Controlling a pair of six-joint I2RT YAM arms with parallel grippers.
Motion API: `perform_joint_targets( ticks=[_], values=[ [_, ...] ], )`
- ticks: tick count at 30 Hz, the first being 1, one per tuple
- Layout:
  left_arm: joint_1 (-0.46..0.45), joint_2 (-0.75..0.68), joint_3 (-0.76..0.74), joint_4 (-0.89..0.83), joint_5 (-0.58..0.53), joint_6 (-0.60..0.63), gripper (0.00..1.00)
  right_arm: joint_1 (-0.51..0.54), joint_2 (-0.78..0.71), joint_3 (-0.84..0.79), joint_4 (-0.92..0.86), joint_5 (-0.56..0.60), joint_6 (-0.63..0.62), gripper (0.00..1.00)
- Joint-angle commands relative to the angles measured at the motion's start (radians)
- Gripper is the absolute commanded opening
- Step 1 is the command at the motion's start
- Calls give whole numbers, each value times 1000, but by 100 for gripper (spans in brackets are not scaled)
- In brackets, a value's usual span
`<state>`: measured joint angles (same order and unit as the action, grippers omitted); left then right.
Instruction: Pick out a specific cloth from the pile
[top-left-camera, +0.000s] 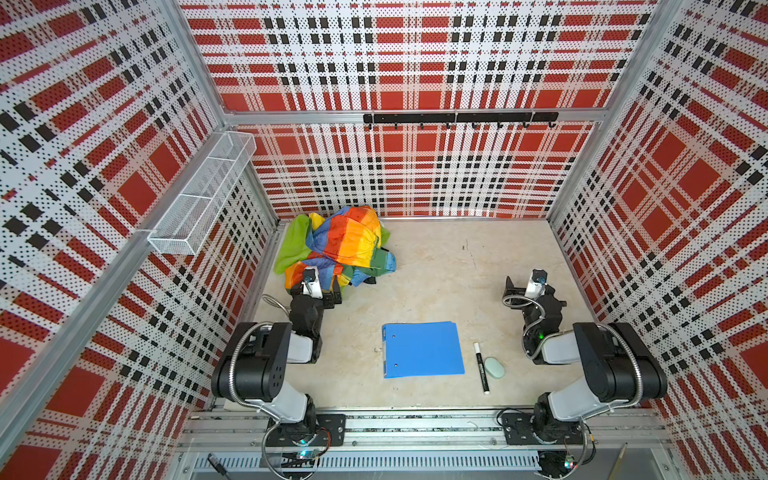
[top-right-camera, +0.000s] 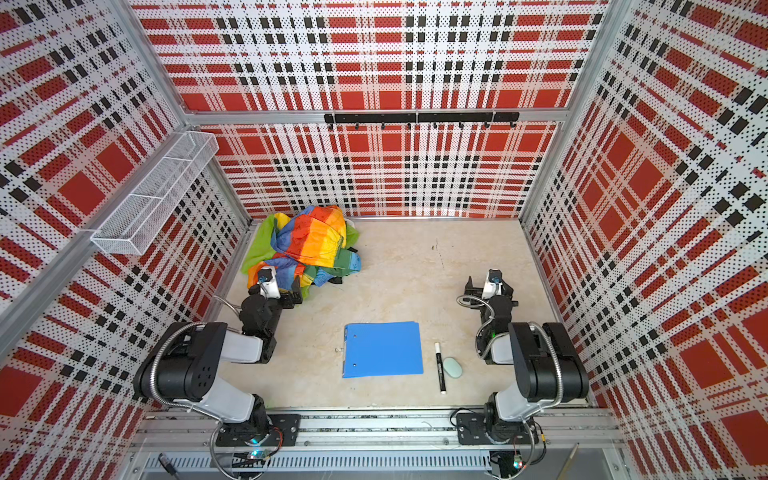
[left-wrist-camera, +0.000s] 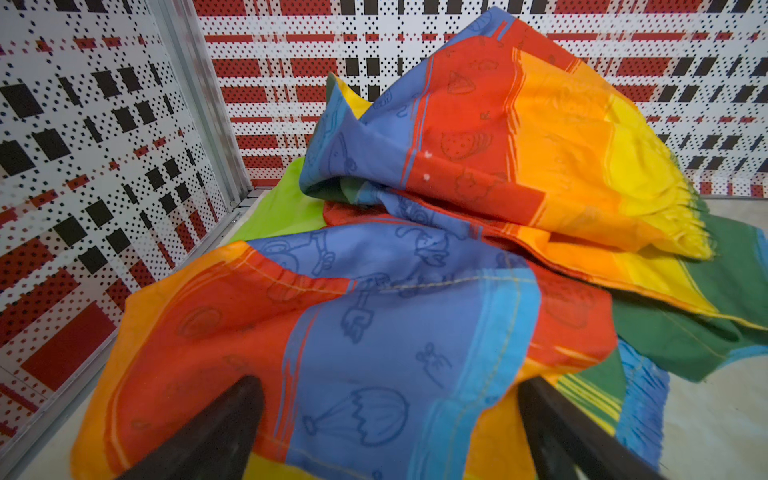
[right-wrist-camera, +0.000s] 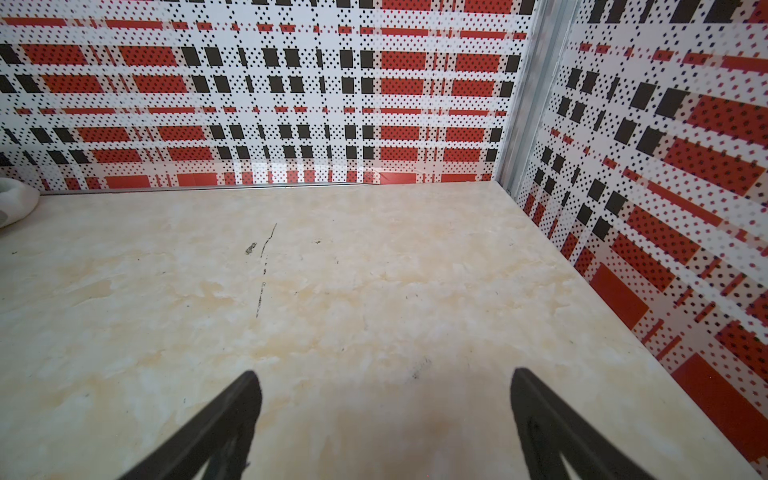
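The green part of the rainbow cloth just below the near edge of the top fold (top-left-camera: 345, 263) (left-wrist-camera: 588, 270) should be the next spot for my left gripper to go to and close on.
The pile (top-left-camera: 340, 245) lies in the back left corner in both top views. On top is a rainbow patchwork cloth (top-left-camera: 353, 237), with a lime-green garment (top-left-camera: 291, 245) under its left side. A dark green cloth with a blue edge (top-left-camera: 385, 252) peeks out at the pile's right edge. My left gripper (top-left-camera: 314, 291) is at the pile's near edge. In the left wrist view it (left-wrist-camera: 390, 399) stands open, its fingers on either side of a blue panel of the rainbow cloth (left-wrist-camera: 374, 332). My right gripper (top-left-camera: 534, 290) stands open over bare table (right-wrist-camera: 374, 270) on the right, holding nothing.
A blue folder (top-left-camera: 422, 349) lies front centre, with a black marker (top-left-camera: 481, 368) and a pale green oval (top-left-camera: 494, 368) to its right. A white mesh basket (top-left-camera: 199, 195) hangs on the left wall and a black hook rail (top-left-camera: 457, 118) on the back wall.
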<state>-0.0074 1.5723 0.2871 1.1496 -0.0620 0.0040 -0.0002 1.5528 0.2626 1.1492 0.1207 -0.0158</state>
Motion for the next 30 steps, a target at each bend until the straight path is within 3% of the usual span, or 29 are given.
perform_joint_targets(
  ticks=[1,9,13,17,21,25,30],
  values=[
    [13,2,17,2,22,-12,99,3,3,12,45,-5,-9,100],
    [34,-3,8,15,62,-30,99,3,1,6,55,36,4,100],
    [14,-93,-27,6,-14,-26,99,5,-94,1,-10,61,11,100],
    [-21,-248,6,-202,-123,-38,99,9,-271,27,-195,89,31,100],
    [-57,-371,62,-386,-139,-102,99,28,-445,110,-431,55,125,100],
    [-71,-451,138,-579,-99,-222,99,105,-515,234,-629,56,204,100],
    [-75,-482,272,-836,-8,-330,99,237,-499,379,-779,63,320,100]
  ],
)
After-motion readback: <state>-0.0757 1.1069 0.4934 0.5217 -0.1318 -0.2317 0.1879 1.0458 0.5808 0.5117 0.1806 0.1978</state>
